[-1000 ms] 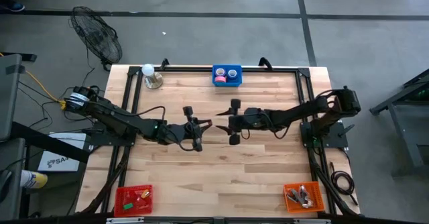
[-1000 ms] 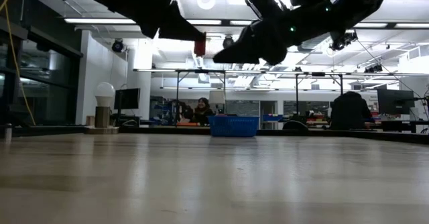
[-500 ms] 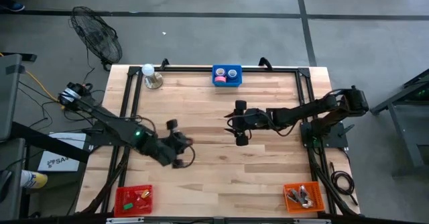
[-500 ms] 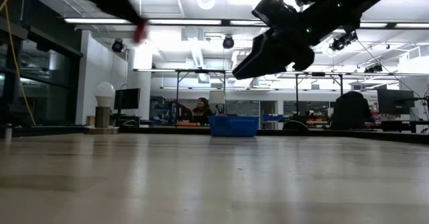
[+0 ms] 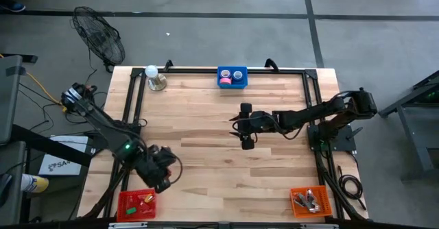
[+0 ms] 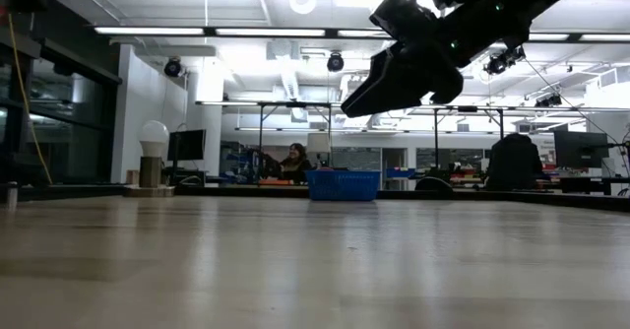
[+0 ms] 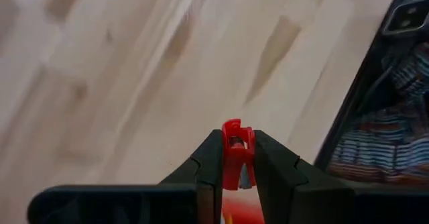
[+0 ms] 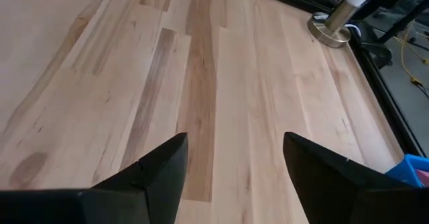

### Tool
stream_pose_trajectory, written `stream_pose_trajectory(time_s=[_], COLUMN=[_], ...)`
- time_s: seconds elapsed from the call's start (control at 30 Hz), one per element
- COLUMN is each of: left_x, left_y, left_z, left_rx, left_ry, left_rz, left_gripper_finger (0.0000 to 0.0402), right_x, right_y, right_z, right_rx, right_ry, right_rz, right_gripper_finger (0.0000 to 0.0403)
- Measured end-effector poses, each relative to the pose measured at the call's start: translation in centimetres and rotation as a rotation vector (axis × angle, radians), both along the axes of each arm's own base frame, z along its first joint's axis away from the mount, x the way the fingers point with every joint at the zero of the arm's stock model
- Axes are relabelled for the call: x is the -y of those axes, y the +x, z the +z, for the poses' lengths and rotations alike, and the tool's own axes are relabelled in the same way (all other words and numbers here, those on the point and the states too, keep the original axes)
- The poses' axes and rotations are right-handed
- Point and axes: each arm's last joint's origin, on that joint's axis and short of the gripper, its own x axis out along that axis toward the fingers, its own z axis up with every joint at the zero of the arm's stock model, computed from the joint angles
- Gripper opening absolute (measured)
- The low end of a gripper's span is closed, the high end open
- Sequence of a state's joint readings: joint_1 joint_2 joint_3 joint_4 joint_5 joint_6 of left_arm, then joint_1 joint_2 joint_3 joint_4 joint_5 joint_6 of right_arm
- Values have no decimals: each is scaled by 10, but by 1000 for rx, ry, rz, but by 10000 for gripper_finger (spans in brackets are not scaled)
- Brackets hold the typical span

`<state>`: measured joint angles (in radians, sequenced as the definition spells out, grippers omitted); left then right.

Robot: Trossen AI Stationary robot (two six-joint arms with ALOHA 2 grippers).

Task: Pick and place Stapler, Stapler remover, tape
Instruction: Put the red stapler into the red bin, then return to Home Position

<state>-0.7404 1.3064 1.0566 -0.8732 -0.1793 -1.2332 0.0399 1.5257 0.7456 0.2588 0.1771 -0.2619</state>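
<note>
The robot's left gripper should release the red stapler in the red basket [image 5: 140, 203], between the green piece and the yellow piece.
My left gripper [image 5: 161, 177] hangs over the table's near left part, just beyond the red basket [image 5: 136, 203]. It is shut on a small red thing with grey metal inside [image 7: 234, 150]. My right gripper [image 5: 245, 126] hovers open above the table's middle, nothing between its fingers [image 8: 234, 163]. Tape rolls, one of them pink [image 5: 225, 82], lie in the blue basket [image 5: 232, 77] at the far edge. A green piece and a yellow piece lie in the red basket. I cannot make out a stapler for certain. My left gripper pinches the red piece between its two fingers, one on each flat side. Its rounded red end [image 7: 232, 126] sticks out past the fingertips. The fingers slant steeply down, and the piece is lifted clear of the table.
An orange basket [image 5: 310, 200] with several small things stands at the near right corner. A lamp with a white bulb [image 5: 155, 78] stands at the far left corner. Black frame rails [image 5: 134, 99] run along the table's sides. Bare wood lies between the two grippers.
My left gripper has swung from the table's middle, close to my right gripper, toward the near left corner and the red basket, carrying the red piece. Its wrist has rolled and tipped downward. It has almost left the low view, still just showing at the top left corner.
</note>
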Motion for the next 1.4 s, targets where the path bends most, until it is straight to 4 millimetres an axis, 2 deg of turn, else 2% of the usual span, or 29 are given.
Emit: stream_pose_trajectory(time_s=[0.23, 0.43, 0.7, 0.83, 1.17, 1.4], left_x=[26, 58, 86, 88, 84, 84], left_y=[-31, -49, -63, -62, -63, -62], left_z=[-14, -27, -59, -68, -68, -65], left_rx=[-172, -295, -459, -496, -483, -466], left_ry=[-151, -260, -211, -176, -129, -149], left_rz=[171, 272, 366, 376, 373, 393], left_gripper_finger=[53, 53, 54, 69, 163, 178], right_x=[-1, -1, -2, -2, -1, -1], right_y=[0, 0, 0, 0, -1, -1], right_z=[0, 0, -1, -1, -2, -3], right_rx=[-1, -3, -3, -3, -26, -37], right_ry=[12, 15, 43, 42, 30, -35], right_rz=[22, 23, 37, 38, 38, 57], right_gripper_finger=[236, 236, 236, 236, 236, 236])
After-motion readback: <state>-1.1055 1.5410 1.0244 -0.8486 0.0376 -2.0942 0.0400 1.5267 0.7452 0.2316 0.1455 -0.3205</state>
